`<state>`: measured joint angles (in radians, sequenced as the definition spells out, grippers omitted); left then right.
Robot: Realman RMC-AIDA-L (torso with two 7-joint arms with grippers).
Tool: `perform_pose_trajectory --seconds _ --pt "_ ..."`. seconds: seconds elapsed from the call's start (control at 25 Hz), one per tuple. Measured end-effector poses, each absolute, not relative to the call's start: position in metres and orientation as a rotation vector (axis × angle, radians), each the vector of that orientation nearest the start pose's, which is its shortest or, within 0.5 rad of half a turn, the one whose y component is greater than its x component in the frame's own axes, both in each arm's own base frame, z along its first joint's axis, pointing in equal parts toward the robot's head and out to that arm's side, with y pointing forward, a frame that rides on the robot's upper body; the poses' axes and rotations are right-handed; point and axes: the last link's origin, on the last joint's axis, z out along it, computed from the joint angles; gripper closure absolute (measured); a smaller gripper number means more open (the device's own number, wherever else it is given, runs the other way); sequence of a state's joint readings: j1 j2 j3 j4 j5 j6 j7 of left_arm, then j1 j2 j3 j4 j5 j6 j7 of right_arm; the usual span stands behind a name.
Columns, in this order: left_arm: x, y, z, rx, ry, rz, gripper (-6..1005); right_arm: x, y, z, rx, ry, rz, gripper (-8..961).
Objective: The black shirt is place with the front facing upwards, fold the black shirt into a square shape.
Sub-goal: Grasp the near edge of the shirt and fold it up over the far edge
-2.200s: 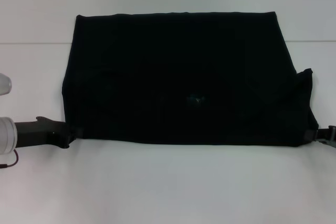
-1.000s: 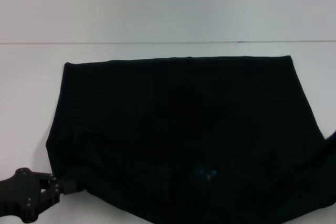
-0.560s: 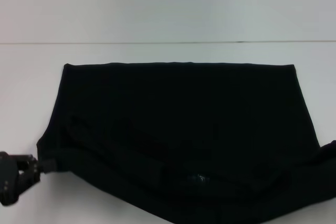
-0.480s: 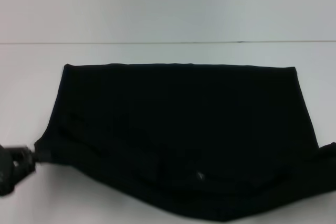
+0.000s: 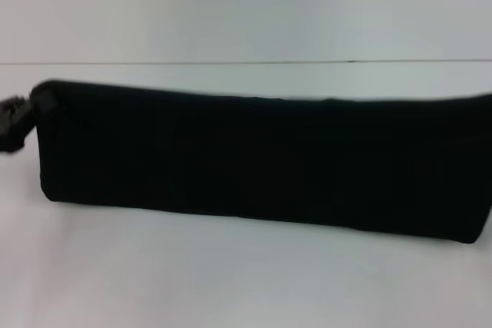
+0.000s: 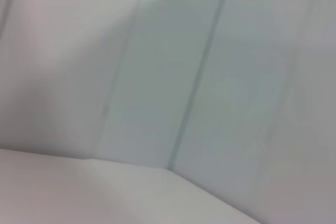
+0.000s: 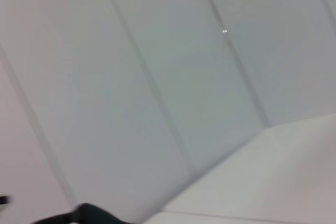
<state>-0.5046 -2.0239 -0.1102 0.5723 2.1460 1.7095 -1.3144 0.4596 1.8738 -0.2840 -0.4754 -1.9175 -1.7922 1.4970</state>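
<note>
Next, my left gripper lets go of the black shirt's corner on the white table (image 5: 87,74), just short of the thin dark line.
The black shirt (image 5: 261,159) stretches across the head view as a long, narrow dark band on the white table (image 5: 231,282), its upper edge raised and pulled taut. No lettering or label shows. My left gripper (image 5: 15,119) is at the far left, shut on the shirt's upper left corner. The shirt's right end runs past the picture's edge, and my right gripper lies beyond that edge, out of sight. A small dark scrap (image 7: 92,214) shows in the right wrist view; I cannot tell what it is.
A seam in the white tabletop runs behind the shirt. Bare white tabletop lies in front of the shirt. Both wrist views show mostly pale wall panels (image 6: 210,77) and a strip of white surface.
The shirt's near edge has been lifted and carried up and away, so the wide spread cloth is now a narrow band. My left gripper rose from lower left to upper left.
</note>
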Motion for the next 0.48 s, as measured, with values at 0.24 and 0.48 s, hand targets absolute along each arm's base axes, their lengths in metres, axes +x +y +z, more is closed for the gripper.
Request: perform_pose_trajectory --seconds 0.24,0.48 --pt "-0.318 0.358 0.073 -1.978 -0.830 -0.994 981 0.308 0.358 0.095 -2.218 0.878 0.975 954" --pt "-0.308 0.388 0.053 -1.966 -0.806 -0.845 980 0.305 0.383 0.071 -2.140 0.863 0.867 953"
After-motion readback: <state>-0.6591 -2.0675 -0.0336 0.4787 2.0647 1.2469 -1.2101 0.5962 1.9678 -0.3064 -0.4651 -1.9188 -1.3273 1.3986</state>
